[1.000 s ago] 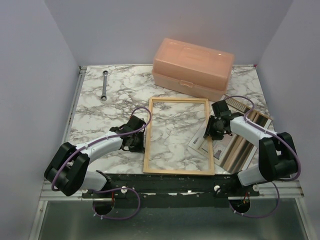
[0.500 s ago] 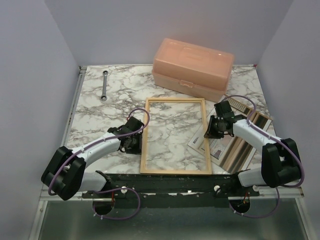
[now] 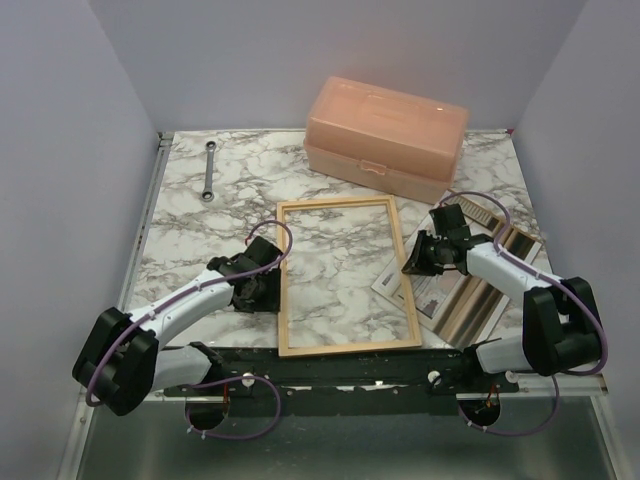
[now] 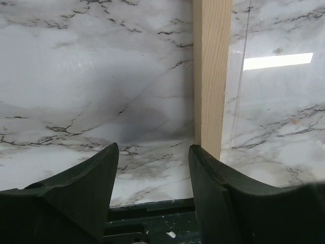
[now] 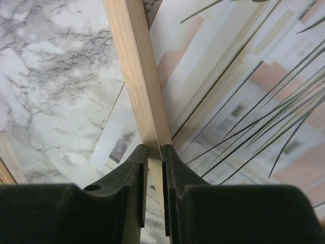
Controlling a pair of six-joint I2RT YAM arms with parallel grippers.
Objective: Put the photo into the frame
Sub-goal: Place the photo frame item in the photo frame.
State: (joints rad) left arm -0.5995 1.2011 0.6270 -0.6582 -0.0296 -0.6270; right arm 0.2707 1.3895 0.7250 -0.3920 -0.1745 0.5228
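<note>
Next, I take the pane's edge [image 3: 393, 270] with my right gripper and lift the pane out first, because the clear pane fills the frame and my right gripper is pinching the wooden rail.
The frame [image 3: 335, 202], thin light wood with a clear pane, lies flat on the marble table in the middle of the top view. My right gripper [image 3: 412, 262] is shut on its right rail; in the right wrist view my right gripper [image 5: 155, 150] pinches the frame's wooden rail [image 5: 134, 66]. The photo [image 3: 445, 295] lies face up under and to the right of that rail, its plant leaves [image 5: 254, 101] showing. My left gripper [image 3: 258, 295] stands open just left of the frame's left rail [image 4: 210, 76]. Only bare marble lies between the fingers of my left gripper [image 4: 152, 152].
A peach plastic box [image 3: 385, 135] stands at the back, just beyond the frame. A metal wrench [image 3: 209, 170] lies at the back left. A ribbed pale piece [image 3: 482, 210] sits behind the right arm. Walls close in the table on three sides.
My left gripper has opened beside the frame's left rail. The frame has slid left and turned slightly. My right gripper has closed onto the right rail.
</note>
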